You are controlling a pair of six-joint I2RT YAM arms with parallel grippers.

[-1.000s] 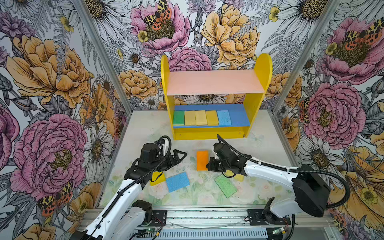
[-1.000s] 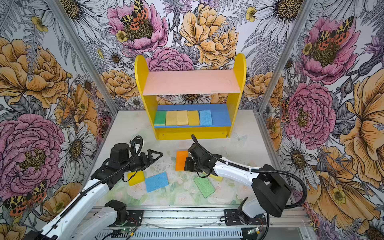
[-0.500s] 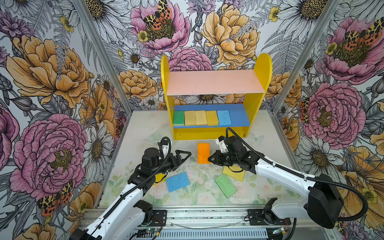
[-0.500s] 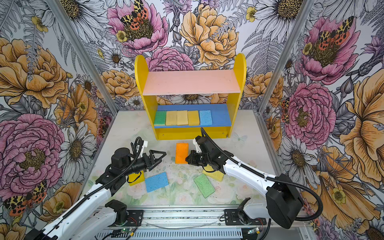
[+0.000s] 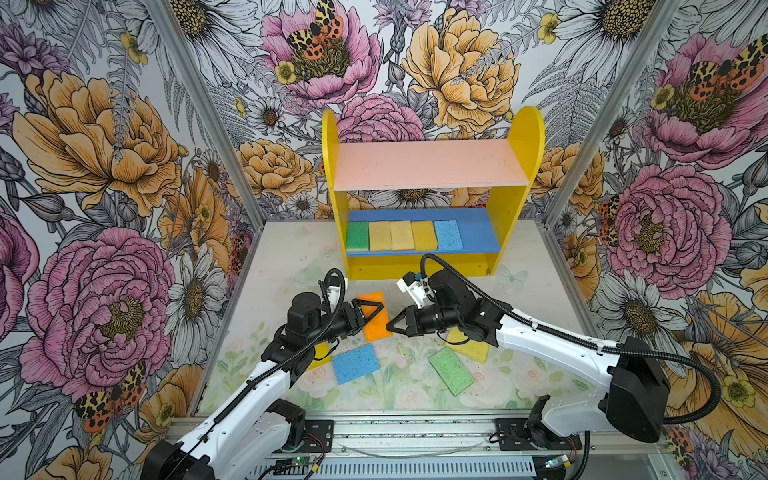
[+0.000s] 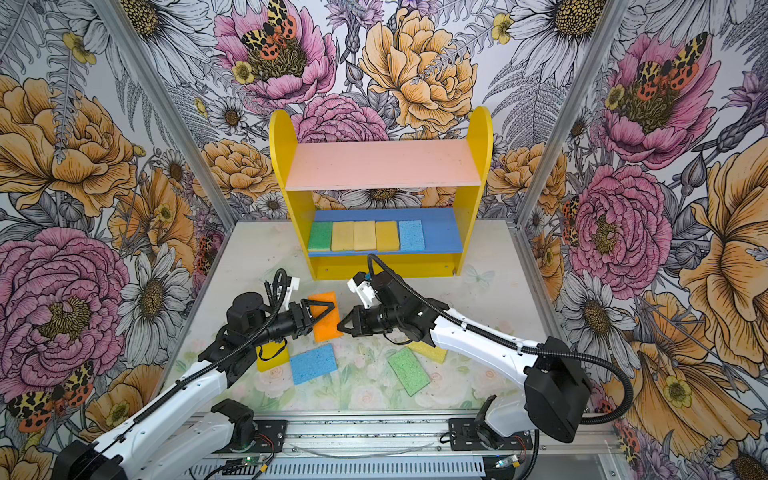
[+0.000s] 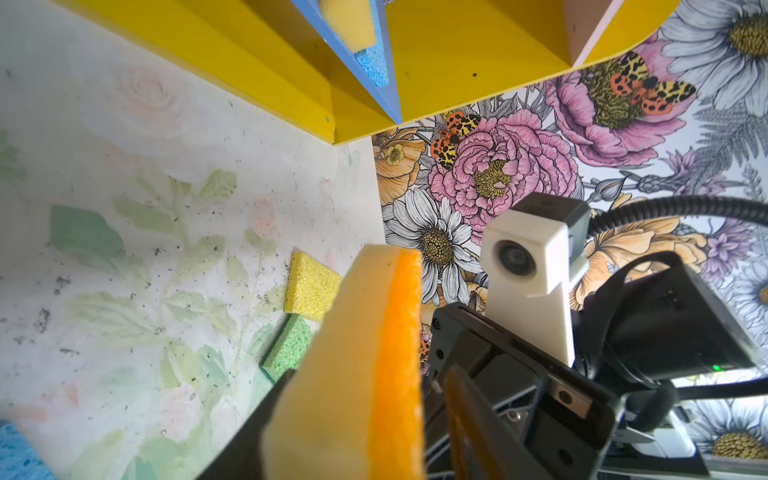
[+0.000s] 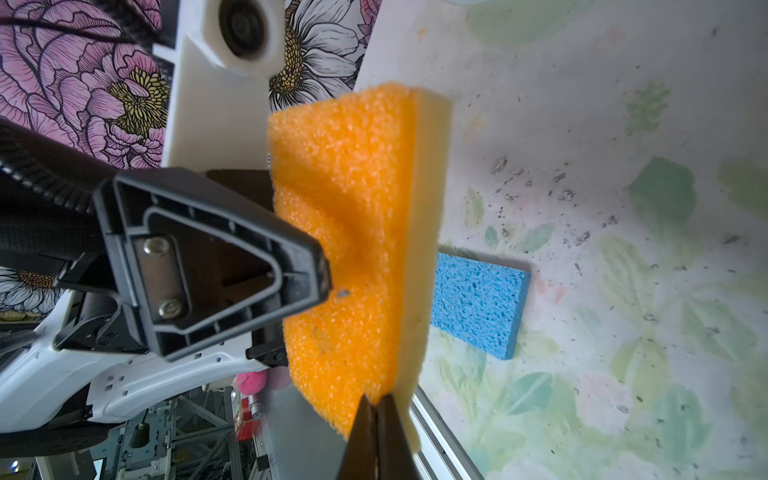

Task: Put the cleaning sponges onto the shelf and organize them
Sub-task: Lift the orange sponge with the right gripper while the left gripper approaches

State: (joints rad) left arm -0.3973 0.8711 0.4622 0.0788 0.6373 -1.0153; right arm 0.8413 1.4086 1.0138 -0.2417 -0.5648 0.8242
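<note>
Next, my right gripper opens and grips the sponge's lower corner [image 5: 385,335] deeper, because it pinches only the sponge's long edge while my left gripper holds the orange sponge.
An orange sponge [image 5: 374,322] with a pale backing hangs on edge above the table between the two arms. My left gripper [image 5: 375,312] is open around it, one finger in front of the orange face [image 8: 353,232]. The right gripper [image 5: 390,326] is shut on its opposite edge, tips pinched together [image 8: 376,405]. The shelf [image 5: 432,166] stands at the back, its pink top board bare. Its blue lower board [image 5: 478,237] carries a row of several sponges: green, three tan-yellow, blue. In the left wrist view the orange sponge [image 7: 374,374] fills the space between the fingers.
Loose on the table lie a blue sponge [image 5: 355,363], a green sponge [image 5: 451,371], a yellow sponge [image 5: 469,349] under the right arm and another yellow sponge [image 5: 320,359] under the left arm. Floral walls close in the sides and back.
The right gripper lifted the orange sponge and carried it left. The left gripper came in from the left and now has its fingers on either side of it.
</note>
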